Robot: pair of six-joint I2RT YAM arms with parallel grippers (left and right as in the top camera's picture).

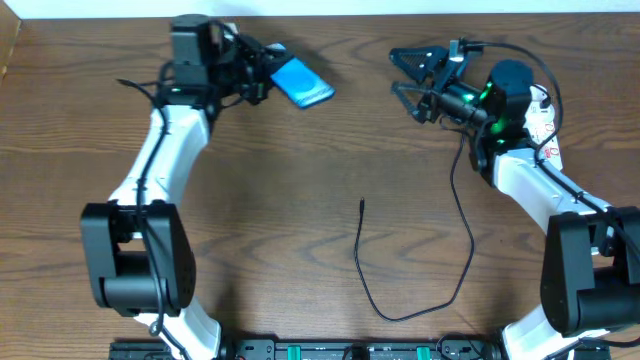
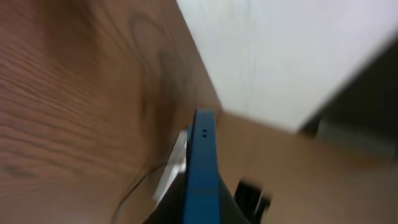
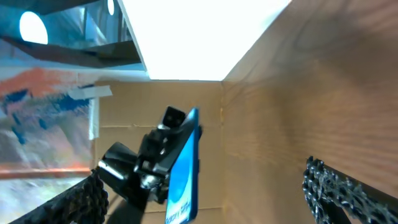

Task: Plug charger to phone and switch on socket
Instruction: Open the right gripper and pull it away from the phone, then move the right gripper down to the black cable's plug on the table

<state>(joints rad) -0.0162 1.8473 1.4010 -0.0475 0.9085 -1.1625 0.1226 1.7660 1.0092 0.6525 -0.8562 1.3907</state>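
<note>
My right gripper should grasp the charger next at its connector's body (image 1: 361, 207), behind the metal tip of the connector, so that the tip stays free.
My left gripper (image 1: 265, 78) is shut on the phone (image 1: 302, 82), holding it raised and tilted at the back left, blue screen up. In the left wrist view the phone's blue edge (image 2: 202, 162) stands between the dark fingers (image 2: 200, 213). My right gripper (image 1: 412, 76) is open and empty at the back right, facing the phone. The right wrist view shows the phone (image 3: 183, 177) between its spread fingers (image 3: 208, 202). The charger (image 1: 372, 290) lies on the table with its connector tip (image 1: 362, 204) near the middle. The socket (image 1: 545, 118) is mostly hidden behind the right arm.
The wooden table's back edge (image 1: 350, 20) runs just behind both grippers. The charger's cable loops from the middle toward the front and back up to the right arm (image 1: 462, 170). The arm bases stand at the front left and front right.
</note>
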